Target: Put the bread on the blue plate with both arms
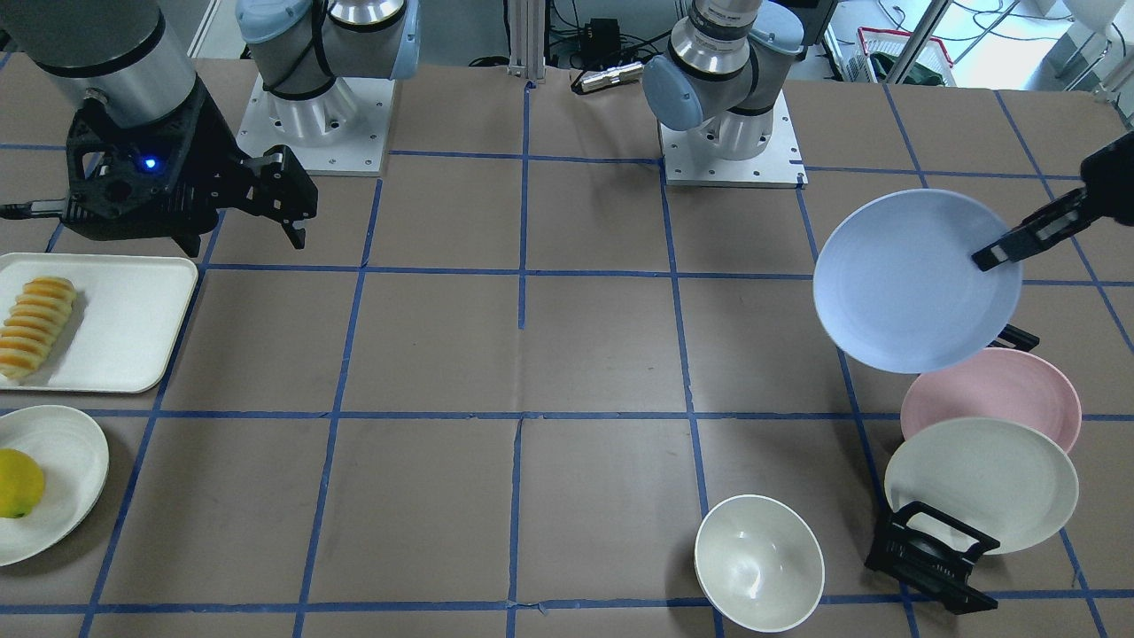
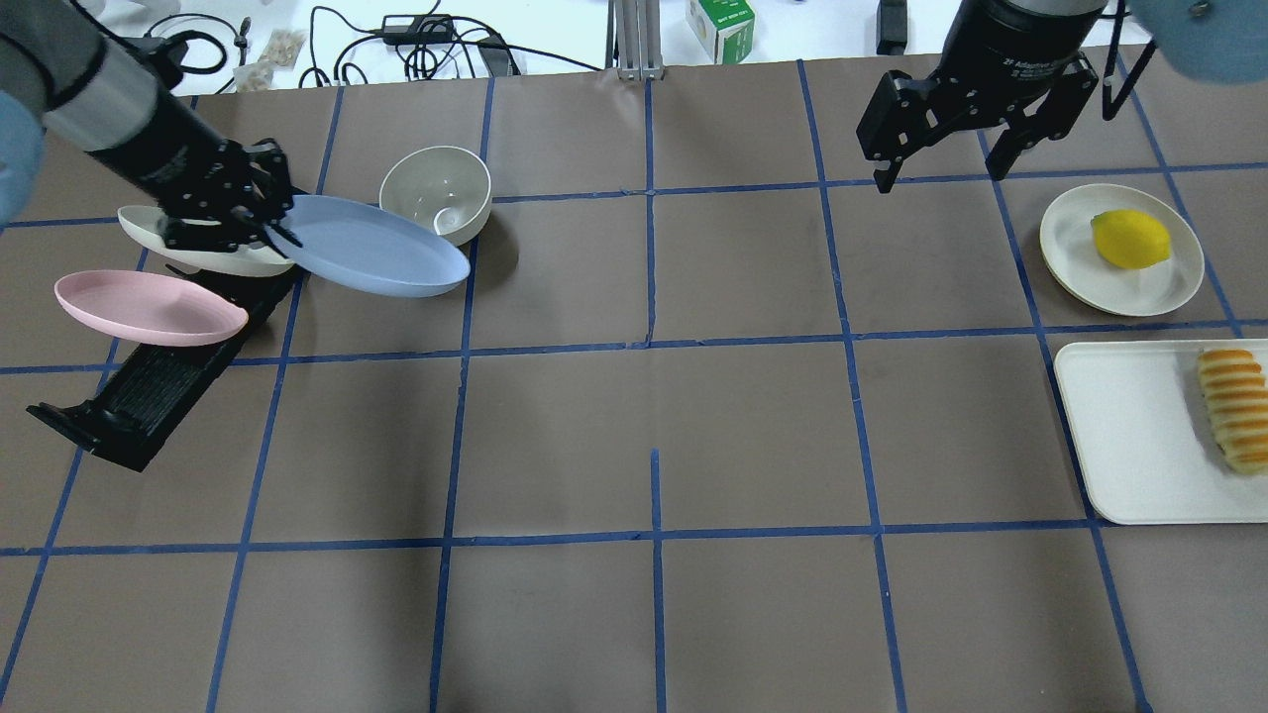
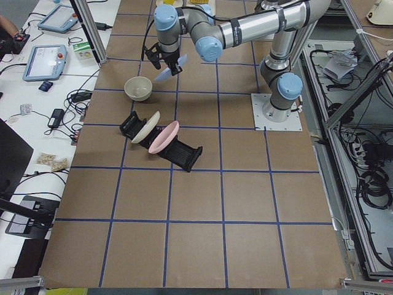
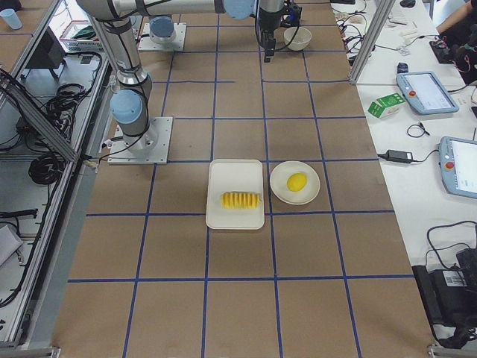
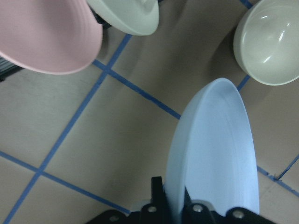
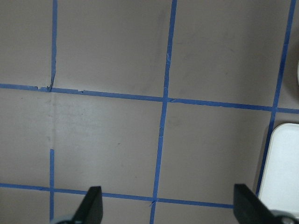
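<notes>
I need to use my left gripper to set the blue plate, now held beside the dish rack, down on the blue line crossing [image 1: 509, 419] [image 5: 282, 178] between the white tray and the white bowl.
My left gripper [image 2: 265, 226] is shut on the rim of the blue plate [image 2: 371, 248] and holds it above the table, next to the dish rack. The plate also shows in the front view [image 1: 912, 279] and in the left wrist view [image 5: 215, 154]. The bread [image 2: 1233, 406] lies on a white tray [image 2: 1129, 436] at the right side; it also shows in the front view [image 1: 35, 326]. My right gripper [image 2: 941, 168] is open and empty, high above the table, well away from the bread.
A black dish rack [image 2: 149, 381] holds a pink plate [image 2: 149, 307] and a cream plate [image 2: 203, 255]. A white bowl [image 2: 436, 193] stands beside the blue plate. A lemon [image 2: 1129, 240] sits on a small white plate [image 2: 1121, 287] beyond the tray.
</notes>
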`<state>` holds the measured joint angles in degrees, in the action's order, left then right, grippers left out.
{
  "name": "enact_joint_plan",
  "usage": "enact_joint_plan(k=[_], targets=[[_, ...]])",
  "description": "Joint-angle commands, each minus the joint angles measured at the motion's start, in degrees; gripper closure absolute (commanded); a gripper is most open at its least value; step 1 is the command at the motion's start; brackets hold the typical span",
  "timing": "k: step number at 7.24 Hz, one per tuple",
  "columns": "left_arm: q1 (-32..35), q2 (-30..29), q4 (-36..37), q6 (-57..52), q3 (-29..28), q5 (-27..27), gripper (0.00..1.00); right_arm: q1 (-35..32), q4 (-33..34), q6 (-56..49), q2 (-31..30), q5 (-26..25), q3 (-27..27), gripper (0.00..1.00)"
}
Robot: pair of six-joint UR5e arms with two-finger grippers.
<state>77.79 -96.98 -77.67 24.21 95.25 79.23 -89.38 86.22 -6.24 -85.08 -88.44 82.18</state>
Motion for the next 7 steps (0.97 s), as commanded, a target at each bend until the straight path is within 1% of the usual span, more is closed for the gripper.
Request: enact_joint_plan(k=[1, 2, 3, 4, 6, 7], targets=[[10.59, -1.71, 15.74, 10.31, 7.2, -3.17, 1.0, -0.09, 0.0, 0.0, 0.0, -0.06, 0.0, 0.0], [13.06, -2.86, 21.19, 13.64, 9.58, -6.6, 1.0, 0.0, 0.0, -0.09, 0.0, -0.06, 0.0, 0.0], [14.48, -4.61, 27.94, 14.98, 11.6, -6.98, 1.0, 0.08, -0.09, -0.78, 0.17, -0.15, 0.09, 0.0], [16.23, -6.28, 31.93, 15.16, 12.67, -9.24, 1.0, 0.26, -0.09, -0.96, 0.18, -0.15, 0.09, 0.0], [19.58, -9.62, 35.64, 15.51, 13.2, -9.88, 1.0, 1.31, -0.61, -1.66, 0.35, -0.41, 0.18, 0.0], [19.85, -11.11, 37.49, 15.52, 13.55, -10.06, 1.0, 2.19, -0.62, -3.5, 0.35, -2.77, 1.13, 0.0]])
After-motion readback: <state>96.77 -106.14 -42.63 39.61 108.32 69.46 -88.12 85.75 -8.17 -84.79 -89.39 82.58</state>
